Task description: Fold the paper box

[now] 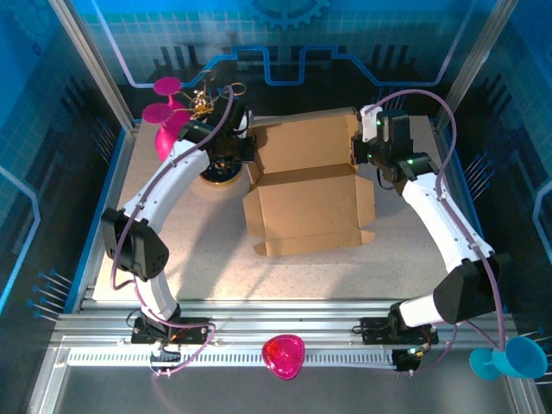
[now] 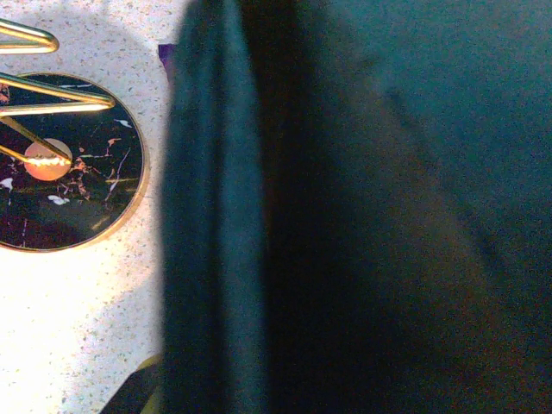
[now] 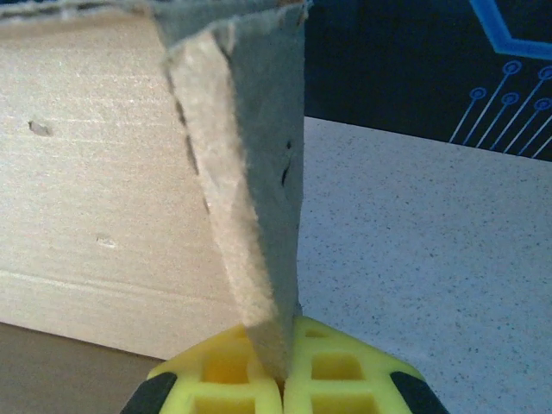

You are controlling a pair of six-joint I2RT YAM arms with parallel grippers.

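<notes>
The paper box lies slanted beside the black marbled disc, so my right gripper will keep hold of the upright side flap (image 1: pixel 353 125) and help draw the box square before folding.
The paper box (image 1: pixel 306 185) is a brown cardboard mailer lying partly folded in the middle of the table, its front flap toward the arms. At the box's far left corner, my left gripper (image 1: pixel 248 148) holds a raised side flap. In the left wrist view that flap (image 2: pixel 216 216) stands dark and very close, hiding the jaws apart from one yellow finger corner (image 2: pixel 150 384). My right gripper (image 1: pixel 356 148) is at the far right corner. There its yellow fingers (image 3: pixel 216 371) are shut on the upright side flap (image 3: pixel 250 190).
A black marbled disc with a gold rim (image 1: pixel 217 172) (image 2: pixel 60 164) sits just left of the box, under gold wire. Magenta fan shapes (image 1: pixel 168 112) stand at the back left. A pink heart-shaped dish (image 1: pixel 284 355) lies on the front rail, and a blue cup (image 1: pixel 509 358) at the front right.
</notes>
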